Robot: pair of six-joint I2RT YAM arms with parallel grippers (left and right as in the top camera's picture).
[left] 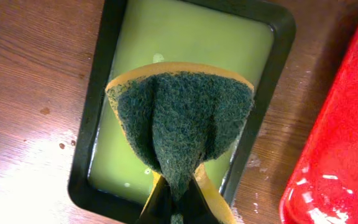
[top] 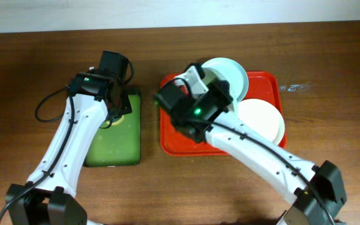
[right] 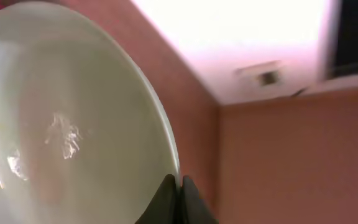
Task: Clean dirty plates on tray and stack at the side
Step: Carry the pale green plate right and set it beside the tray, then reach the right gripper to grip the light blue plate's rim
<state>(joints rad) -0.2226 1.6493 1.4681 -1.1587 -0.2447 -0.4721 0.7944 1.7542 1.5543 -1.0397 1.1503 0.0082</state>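
Observation:
The pale green plate will go down from my right gripper onto the table (top: pixel 308 98) beside the red tray, over the shiny wet patch, where I will set it.
My right gripper (top: pixel 220 92) is shut on the rim of a pale green plate (top: pixel 230 70) and holds it tilted above the back of the red tray (top: pixel 167 140). In the right wrist view the plate (right: pixel 73 118) stands on edge, pinched between the fingertips (right: pixel 179 186). A white plate (top: pixel 261 120) lies flat on the tray's right side. A light blue plate lies at the back of the tray, partly hidden by my right gripper. My left gripper (top: pixel 119 111) is shut on a green-and-yellow scouring sponge (left: pixel 185 118), pinched at the fingertips (left: pixel 179 196) over the green tray.
The smaller green tray with a dark rim (left: pixel 95 106) lies left of the red tray, also in the overhead view (top: pixel 114 147). The red tray's edge (left: pixel 340 149) shows at the right of the left wrist view. A shiny wet patch lies right of the red tray.

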